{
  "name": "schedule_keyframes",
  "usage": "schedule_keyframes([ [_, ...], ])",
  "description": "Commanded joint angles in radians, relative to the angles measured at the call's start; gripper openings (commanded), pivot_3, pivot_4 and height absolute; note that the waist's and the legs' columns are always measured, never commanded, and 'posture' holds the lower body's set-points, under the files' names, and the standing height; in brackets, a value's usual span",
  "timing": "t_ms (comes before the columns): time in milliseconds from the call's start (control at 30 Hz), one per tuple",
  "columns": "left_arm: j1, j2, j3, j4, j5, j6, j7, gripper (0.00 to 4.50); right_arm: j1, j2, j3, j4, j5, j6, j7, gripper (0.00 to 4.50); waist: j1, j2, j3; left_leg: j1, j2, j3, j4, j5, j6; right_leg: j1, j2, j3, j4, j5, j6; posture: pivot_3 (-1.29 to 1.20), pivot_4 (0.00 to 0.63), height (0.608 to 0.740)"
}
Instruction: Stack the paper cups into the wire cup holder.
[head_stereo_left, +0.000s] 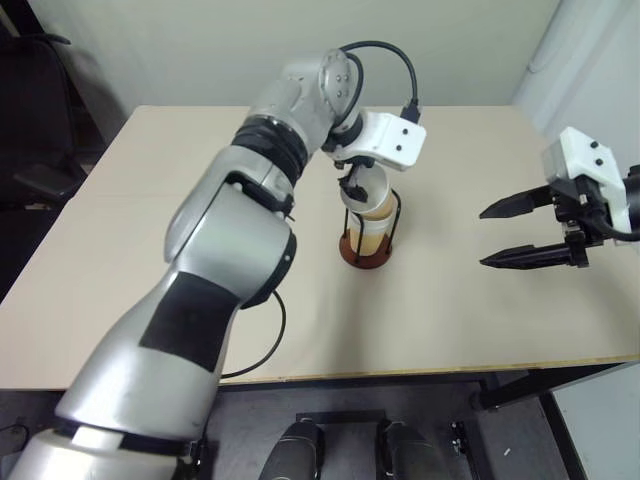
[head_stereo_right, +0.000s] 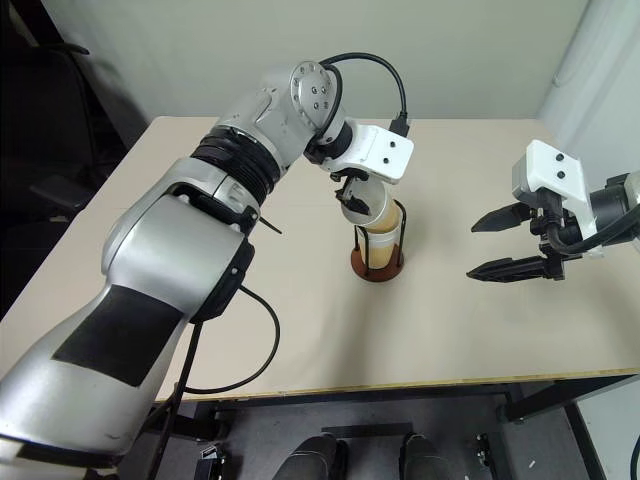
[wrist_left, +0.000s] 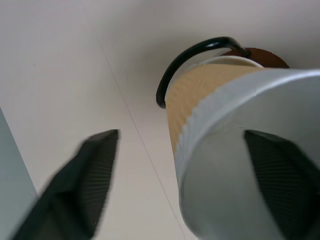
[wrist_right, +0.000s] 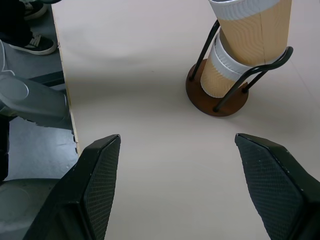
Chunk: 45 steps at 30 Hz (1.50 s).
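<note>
The upper cup is tilted and sits too shallow in the lower cup, so the robot's left gripper will pinch its rim (wrist_left: 182, 186), straighten it and push it in deeper.
The wire cup holder (head_stereo_left: 365, 258), a reddish-brown base with black wire loops, stands mid-table. Paper cups are nested in it: a lower cup (wrist_right: 220, 75) sits upright inside the loops. An upper cup (wrist_right: 255, 25) leans tilted in it and rises above the wires. My left gripper (head_stereo_left: 352, 190) hangs right over this upper cup (wrist_left: 200, 95) and is open. One finger (wrist_left: 280, 170) is inside the rim, the other finger (wrist_left: 95, 165) stands clear outside it. My right gripper (head_stereo_left: 485, 237) is open and empty, hovering to the right of the holder and facing it.
The beige table (head_stereo_left: 150, 250) has bare room all around the holder. Its front edge (head_stereo_left: 400, 372) runs close below the arms. A dark chair (head_stereo_left: 30, 120) stands off the left side. A shoe (wrist_right: 30, 42) shows on the floor past the table edge.
</note>
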Motion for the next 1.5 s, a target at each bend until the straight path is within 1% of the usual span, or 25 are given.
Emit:
schedule_keyframes([
  [33,-0.017,-0.002,0.036,-0.008,-0.024,0.025,0.079,4.47,-0.017,-0.021,-0.037,-0.009,0.005,-0.013,-0.001,3.72,0.000,0.000,0.000,0.000,0.000,0.000,0.000,0.000,0.000,0.000,0.000,0.000,0.000,0.000,0.000,0.00,0.150,0.740],
  [100,-0.020,-0.011,0.047,-0.009,-0.029,0.035,0.144,4.47,-0.017,-0.021,-0.037,-0.009,0.005,-0.013,-0.001,3.72,0.000,0.000,0.000,0.000,0.000,0.000,0.000,0.000,0.000,0.000,0.000,0.000,0.000,0.000,0.000,0.00,0.150,0.740],
  [200,-0.022,-0.014,0.046,-0.007,-0.020,0.034,0.162,4.47,-0.017,-0.023,-0.037,-0.008,0.004,-0.014,-0.001,3.72,0.000,0.000,0.000,0.000,0.000,0.000,0.000,0.000,0.000,0.000,-0.001,0.000,0.000,0.000,0.000,0.00,0.150,0.740],
  [533,-0.021,0.008,0.018,-0.004,0.004,0.016,0.009,4.47,-0.013,-0.035,-0.042,-0.010,0.006,-0.011,0.001,3.72,0.000,0.000,0.000,0.000,0.000,0.000,0.000,0.000,0.000,0.000,0.000,0.000,0.000,0.000,0.000,0.00,0.150,0.740],
  [633,-0.031,0.017,0.012,-0.003,0.009,0.018,-0.017,3.90,-0.016,-0.040,-0.038,-0.007,0.005,-0.014,0.004,3.72,0.000,0.000,0.000,0.000,0.000,0.000,0.000,0.000,0.000,0.000,0.000,0.000,0.000,0.000,0.000,0.00,0.150,0.740],
  [767,-0.037,0.022,0.014,-0.003,0.001,0.031,-0.031,2.45,-0.020,-0.036,-0.036,-0.007,0.009,-0.012,0.005,3.72,0.000,0.000,0.000,0.000,0.000,0.001,0.000,0.000,0.000,0.000,0.000,0.000,0.000,0.000,0.000,0.00,0.150,0.740],
  [900,-0.030,0.024,0.019,-0.003,-0.007,0.046,-0.042,1.13,-0.028,-0.031,-0.037,-0.005,0.012,-0.008,0.003,3.72,0.000,0.000,0.000,0.000,0.000,0.000,0.000,0.000,0.000,0.000,-0.001,0.000,0.000,0.000,0.000,0.00,0.150,0.740],
  [1000,-0.029,0.024,0.021,-0.003,-0.010,0.051,-0.047,0.02,-0.038,-0.030,-0.039,-0.002,0.016,-0.004,0.003,3.72,0.000,0.000,0.000,0.000,0.000,0.000,0.000,0.000,0.000,0.000,-0.001,0.000,0.000,0.000,0.000,0.00,0.150,0.740],
  [1267,-0.030,0.027,0.016,-0.002,-0.005,0.063,-0.070,0.02,-0.183,0.007,-0.040,0.077,0.041,0.027,-0.003,3.72,-0.001,0.000,0.000,0.000,0.000,0.001,0.000,0.000,0.000,0.000,0.000,0.001,0.000,0.000,0.000,0.00,0.150,0.740],
  [1500,-0.038,0.034,0.005,-0.001,0.007,0.079,-0.091,0.02,-0.224,0.018,-0.029,0.099,0.050,0.051,0.007,3.72,-0.001,0.000,0.000,0.000,0.000,0.000,0.000,0.000,0.001,0.000,-0.001,0.001,0.000,-0.001,-0.002,0.00,0.150,0.740],
])
